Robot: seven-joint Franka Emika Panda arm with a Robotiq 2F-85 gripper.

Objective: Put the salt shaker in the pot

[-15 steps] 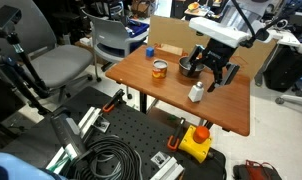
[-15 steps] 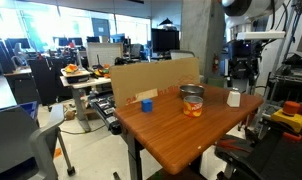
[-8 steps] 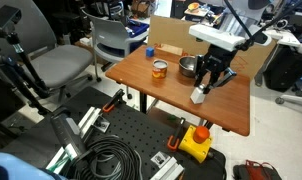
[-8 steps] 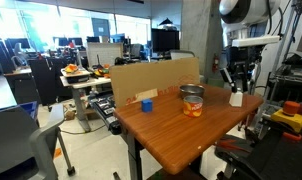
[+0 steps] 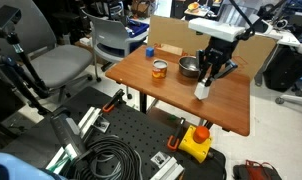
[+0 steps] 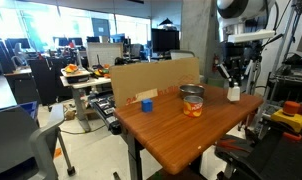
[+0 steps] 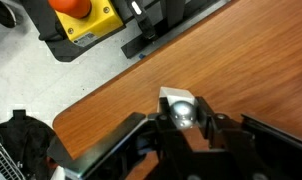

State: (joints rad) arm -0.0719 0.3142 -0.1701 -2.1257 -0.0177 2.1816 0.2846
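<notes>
Next, my gripper lets go of the salt shaker near the middle of the grey pot's bottom (image 5: 193, 65), next to the orange-brown jar.
The salt shaker (image 5: 201, 91) is a small white bottle with a shiny rounded top. It is held upright just above the wooden table (image 5: 161, 90), near the edge, also seen from across the table as the shaker (image 6: 233, 94). My gripper (image 5: 207, 78) reaches down onto it from above. In the wrist view the gripper (image 7: 181, 116) has its fingers (image 7: 204, 118) pressed against both sides of the shaker's top (image 7: 179, 108), shut on it. The pot (image 5: 189, 68), grey steel, sits just behind the shaker, and shows as the pot (image 6: 191, 91) in both exterior views.
An orange-brown jar (image 5: 160, 69) stands beside the pot. A small blue object (image 5: 150, 49) and a cardboard wall (image 5: 171, 35) are at the table's back. A yellow box with a red button (image 5: 196, 142) lies on the black platform beside the table, near chairs (image 5: 61, 65) and cables.
The gripper came down over the salt shaker and its jaws went from open to shut on the shaker's top. The shaker has been lifted slightly off the table.
</notes>
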